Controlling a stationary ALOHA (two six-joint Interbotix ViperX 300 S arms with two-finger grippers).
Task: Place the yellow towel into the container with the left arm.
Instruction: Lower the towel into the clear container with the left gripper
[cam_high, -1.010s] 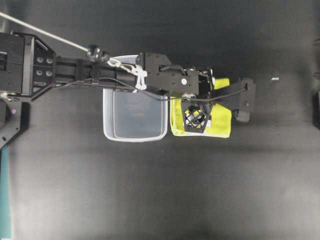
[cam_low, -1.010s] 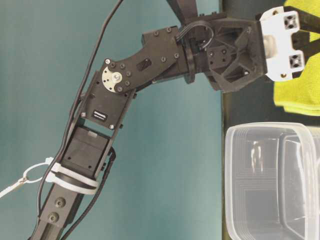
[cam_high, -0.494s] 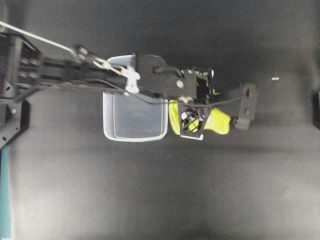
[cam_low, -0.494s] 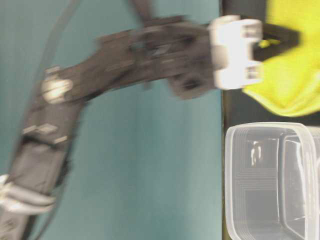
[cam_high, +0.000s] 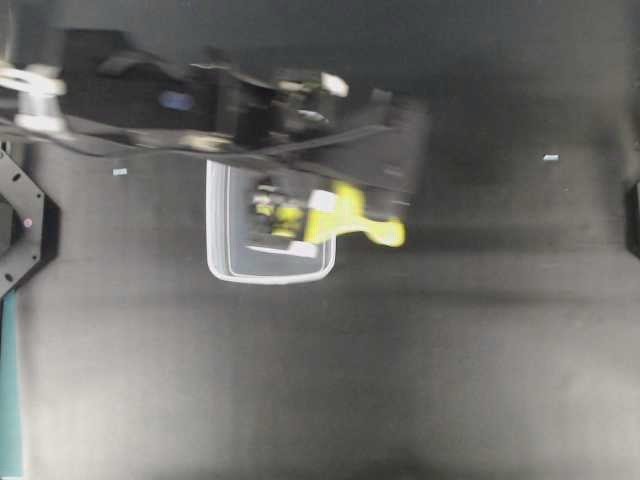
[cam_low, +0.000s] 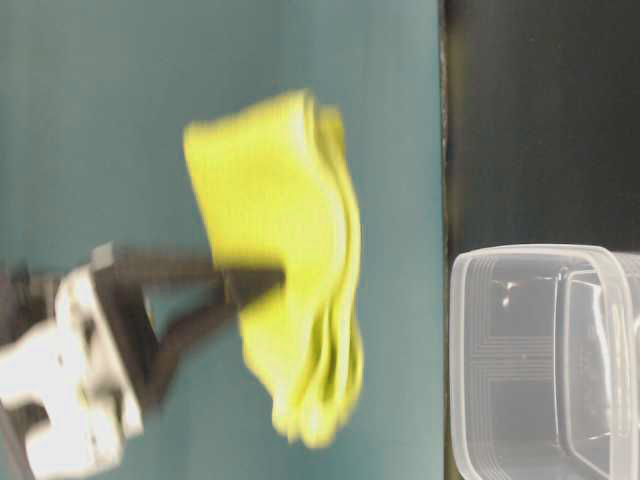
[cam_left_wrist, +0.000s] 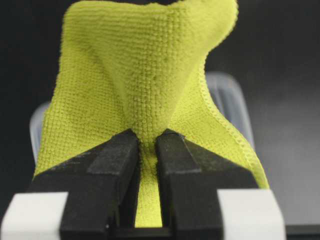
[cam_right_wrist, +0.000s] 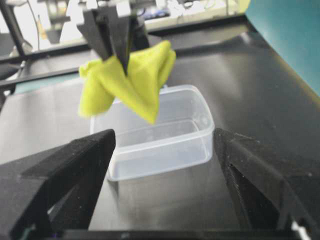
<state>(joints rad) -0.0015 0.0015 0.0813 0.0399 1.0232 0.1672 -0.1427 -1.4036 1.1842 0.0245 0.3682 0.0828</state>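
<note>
The robot's left gripper should release the yellow towel, which hangs bunched above the container now, on the middle of the clear container's bottom (cam_high: 270, 210).
My left gripper (cam_left_wrist: 146, 137) is shut on the yellow towel (cam_left_wrist: 145, 65), pinching a fold of it. The towel hangs bunched in the air. In the overhead view the towel (cam_high: 350, 215) hangs over the right edge of the clear container (cam_high: 225, 265), with the blurred left gripper (cam_high: 290, 215) above the tub. The right wrist view shows the towel (cam_right_wrist: 130, 85) held above the empty container (cam_right_wrist: 150, 145) by the left gripper (cam_right_wrist: 117, 52). My right gripper (cam_right_wrist: 164, 132) is open and empty, high above the table, facing the container from a distance.
The container stands on a dark table mat (cam_high: 450, 350). A black arm base (cam_high: 20, 230) sits at the left edge of the overhead view. The table-level view shows the towel (cam_low: 290, 260) beside the container (cam_low: 540, 360), against a teal wall (cam_low: 120, 120).
The left gripper has lifted the towel off the table to the right of the container and swung it left, up over the container. The container has not moved.
</note>
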